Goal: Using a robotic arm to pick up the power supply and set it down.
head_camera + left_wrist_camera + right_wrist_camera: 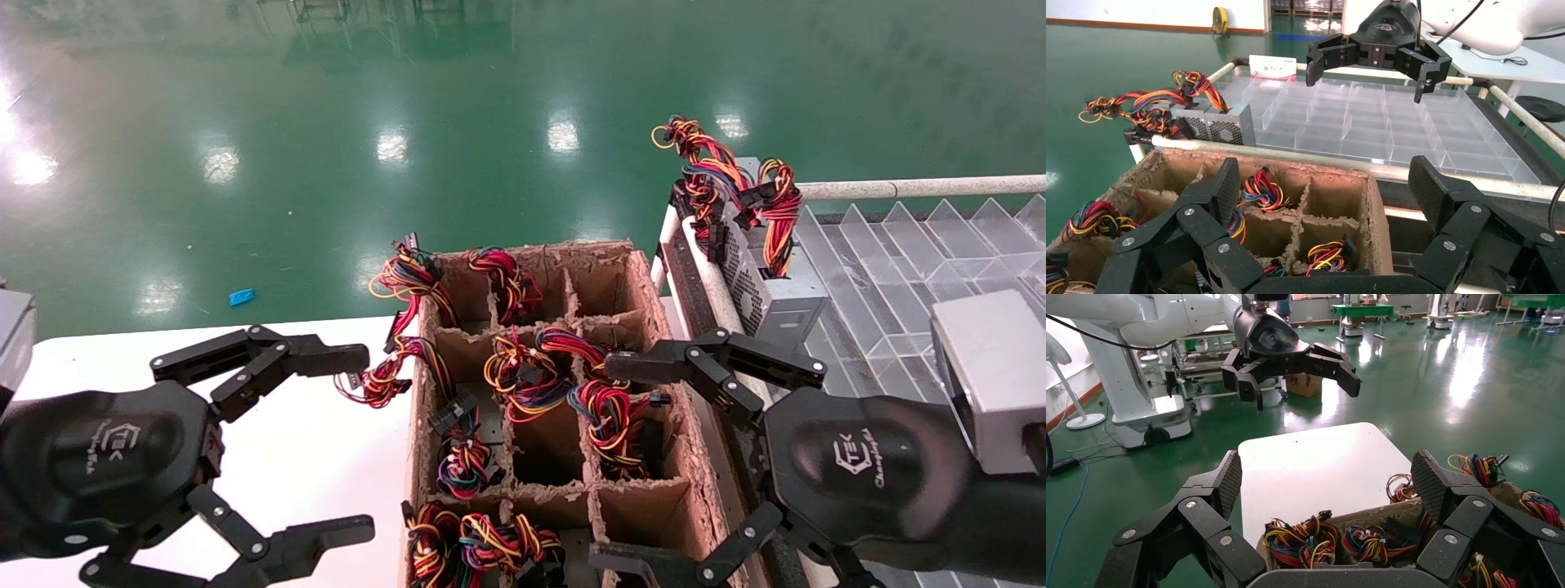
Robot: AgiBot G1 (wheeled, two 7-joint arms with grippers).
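The robot's right gripper should close on the wire bundle's top loop (605, 403), lifting the power supply next to the carton's empty middle cell.
Power supplies stand in the cells of a cardboard carton (640, 273), with mostly their knotted wire bundles showing. One power supply's red, yellow, blue and black bundle (609, 415) rises from the right column; its grey body is hidden in the cell. My right gripper (613, 461) hangs open over the carton's right side, one finger just above that bundle. Its wrist view looks down on bundles (1300, 539) between the spread fingers (1229, 478). My left gripper (355, 443) is open above the white table (286, 457), left of the carton.
Another grey power supply (772, 298), its bundle mostly red, orange and yellow, lies on the far-left corner of a clear divided tray (899, 269) right of the carton. White rails (923, 189) frame the tray. Wire bundles (384, 380) spill over the carton's left wall. Green floor lies beyond.
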